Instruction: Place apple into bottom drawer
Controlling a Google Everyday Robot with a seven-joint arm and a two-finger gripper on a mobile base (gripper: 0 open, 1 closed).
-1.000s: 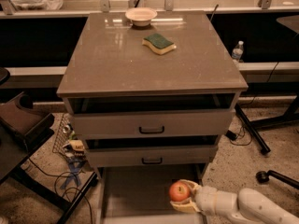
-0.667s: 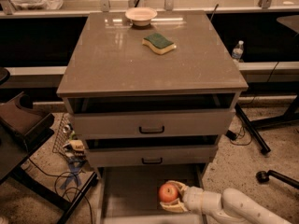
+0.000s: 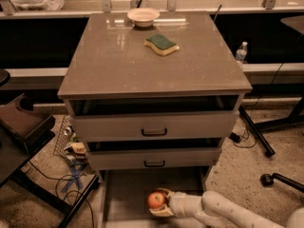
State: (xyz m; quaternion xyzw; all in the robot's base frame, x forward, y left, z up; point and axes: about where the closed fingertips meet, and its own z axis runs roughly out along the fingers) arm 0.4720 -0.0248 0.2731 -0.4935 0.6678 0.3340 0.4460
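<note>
Next, I release the apple from my gripper so that it rests on the bottom of the open bottom drawer [image 3: 153, 204], close to the middle of its width.
The apple [image 3: 156, 200], red-orange and round, is held in my gripper [image 3: 160, 203] low in the camera view. My white arm comes in from the lower right. The gripper is shut on the apple, over the open bottom drawer [image 3: 128, 196], a shallow grey tray pulled out below the cabinet. The apple sits near the middle of the tray, toward its front. Whether it touches the floor of the drawer I cannot tell.
The grey cabinet's top [image 3: 118, 56] carries a green-and-yellow sponge [image 3: 161, 44] and a white bowl [image 3: 143, 16]. Two upper drawers [image 3: 154, 126] stand slightly out, with black handles. A water bottle [image 3: 241, 52] stands at right; cables and a chair base lie on the floor.
My gripper has carried the apple leftward and well down over the bottom drawer. The cabinet, sponge and bowl have not moved.
</note>
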